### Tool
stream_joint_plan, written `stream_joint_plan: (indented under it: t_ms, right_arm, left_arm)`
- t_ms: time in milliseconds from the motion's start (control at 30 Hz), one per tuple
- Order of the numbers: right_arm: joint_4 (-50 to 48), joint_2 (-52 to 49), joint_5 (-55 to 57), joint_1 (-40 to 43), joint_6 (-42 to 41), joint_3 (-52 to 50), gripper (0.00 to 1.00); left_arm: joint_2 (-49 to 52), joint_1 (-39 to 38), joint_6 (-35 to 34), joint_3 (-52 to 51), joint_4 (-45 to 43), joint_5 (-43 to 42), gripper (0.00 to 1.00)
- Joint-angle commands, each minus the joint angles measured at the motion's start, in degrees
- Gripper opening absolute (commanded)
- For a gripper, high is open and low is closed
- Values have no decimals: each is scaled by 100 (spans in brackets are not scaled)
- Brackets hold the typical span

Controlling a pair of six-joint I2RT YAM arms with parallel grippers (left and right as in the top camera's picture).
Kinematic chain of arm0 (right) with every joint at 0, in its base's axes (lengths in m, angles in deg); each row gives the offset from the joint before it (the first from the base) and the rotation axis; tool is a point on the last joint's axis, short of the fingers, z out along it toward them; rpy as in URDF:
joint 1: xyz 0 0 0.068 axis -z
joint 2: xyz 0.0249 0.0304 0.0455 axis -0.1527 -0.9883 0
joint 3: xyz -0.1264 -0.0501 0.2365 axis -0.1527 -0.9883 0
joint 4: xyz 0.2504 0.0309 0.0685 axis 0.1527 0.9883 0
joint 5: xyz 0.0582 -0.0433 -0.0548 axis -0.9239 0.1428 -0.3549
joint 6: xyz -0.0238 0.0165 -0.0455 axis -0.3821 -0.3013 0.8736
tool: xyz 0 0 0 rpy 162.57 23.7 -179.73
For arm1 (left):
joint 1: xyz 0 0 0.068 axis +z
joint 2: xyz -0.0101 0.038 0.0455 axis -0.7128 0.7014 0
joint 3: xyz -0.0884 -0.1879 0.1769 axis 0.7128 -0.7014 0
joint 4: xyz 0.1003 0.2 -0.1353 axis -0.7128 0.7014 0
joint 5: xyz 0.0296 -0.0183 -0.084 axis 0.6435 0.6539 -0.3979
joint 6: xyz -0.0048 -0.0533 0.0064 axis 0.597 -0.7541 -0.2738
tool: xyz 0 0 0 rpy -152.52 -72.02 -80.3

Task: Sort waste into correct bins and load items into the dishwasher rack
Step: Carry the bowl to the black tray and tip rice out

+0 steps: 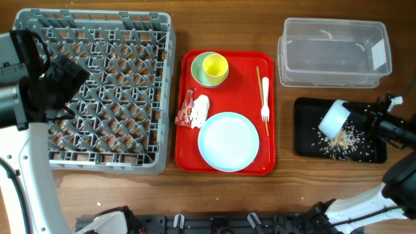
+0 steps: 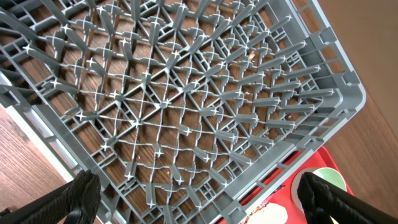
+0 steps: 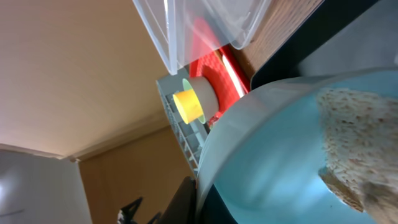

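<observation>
The robot's right gripper will set the small light blue bowl down on the red serving tray [image 1: 248, 90] between the yellow cup and the fork.
My right gripper [image 1: 356, 118] is shut on the small light blue bowl [image 1: 335, 117], tipped over the black tray [image 1: 304, 133]. Rice-like scraps [image 1: 348, 140] lie on that tray; some cling inside the bowl [image 3: 280, 143]. My left gripper [image 1: 68, 81] is open and empty above the grey dishwasher rack [image 1: 166, 97], which fills the left wrist view [image 2: 186, 93]. On the red serving tray [image 1: 250, 78] are the yellow cup [image 1: 215, 65] inside the green bowl [image 1: 199, 78], the red-and-white wrapper [image 1: 185, 115], the tissue [image 1: 201, 107], the plate [image 1: 228, 141], the fork [image 1: 264, 97] and the chopsticks [image 1: 259, 78].
The clear tub [image 1: 284, 55] with a white label stands behind the black tray at the back right. The rack holds nothing. Bare wooden table shows between the rack, the red tray and the bins.
</observation>
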Motion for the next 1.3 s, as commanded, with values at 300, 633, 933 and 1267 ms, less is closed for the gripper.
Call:
stream_joint_plan:
  t_ms: [300,633,933,1267]
  right_arm:
    - [-140,-79,-651,612,162,-22,4]
    - [131,-79,-839,634,713,-22,4]
    - [114,-79,-1340,632,382,-22,4]
    - [367,-79,-1268,719,205,-22,4]
  left_arm:
    - [-24,31,-57,26,-9,-4,100]
    - [-26,31,-57,26,-9,-4,100]
    - [-24,31,-57,26,-9,-4,100]
    - [-24,31,-57,26,-9,-7,100]
